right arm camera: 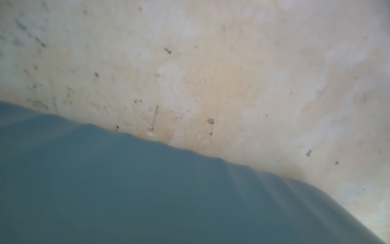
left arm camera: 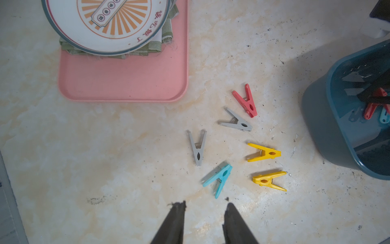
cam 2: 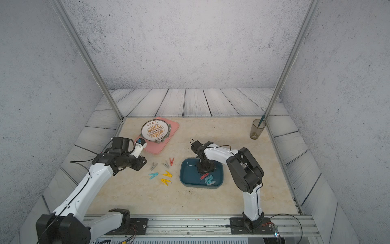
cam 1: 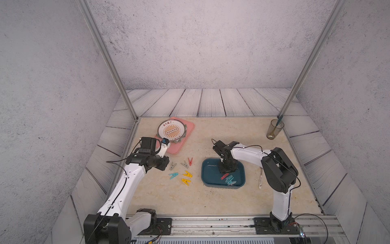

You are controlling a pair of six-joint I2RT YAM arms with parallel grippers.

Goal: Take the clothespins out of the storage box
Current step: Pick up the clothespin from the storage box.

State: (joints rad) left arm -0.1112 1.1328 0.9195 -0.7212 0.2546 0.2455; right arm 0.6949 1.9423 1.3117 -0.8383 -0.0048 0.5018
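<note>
My right gripper should open, turn and pinch the clothespin's free leg (left arm camera: 369, 112), because it meets the red clothespin at a slant beside the teal-blue ones.
The dark teal storage box (cam 1: 207, 175) stands right of centre on the table in both top views. A red clothespin (cam 1: 224, 176) and a few teal-blue ones (cam 1: 230, 180) lie in its near right part. My right gripper (cam 1: 226, 169) reaches down into the box. In the left wrist view its dark fingers (left arm camera: 368, 94) straddle the red clothespin (left arm camera: 369, 111), and how tightly they close does not show. The right wrist view holds only a blurred box wall (right arm camera: 147, 190) and the tabletop. Several clothespins lie on the table left of the box: red (cam 1: 190, 161), grey (cam 1: 184, 164), teal (cam 1: 173, 175), yellow (cam 1: 187, 174). My left gripper (left arm camera: 205, 206) hovers open beside them, holding nothing.
A pink tray (cam 1: 175, 147) carries a round plate (cam 1: 169, 130) on folded cloth at the back left, close to the left wrist. A white-handled fork (cam 1: 260, 181) lies right of the box. A glass (cam 1: 274, 131) with a utensil in it stands at the back right corner.
</note>
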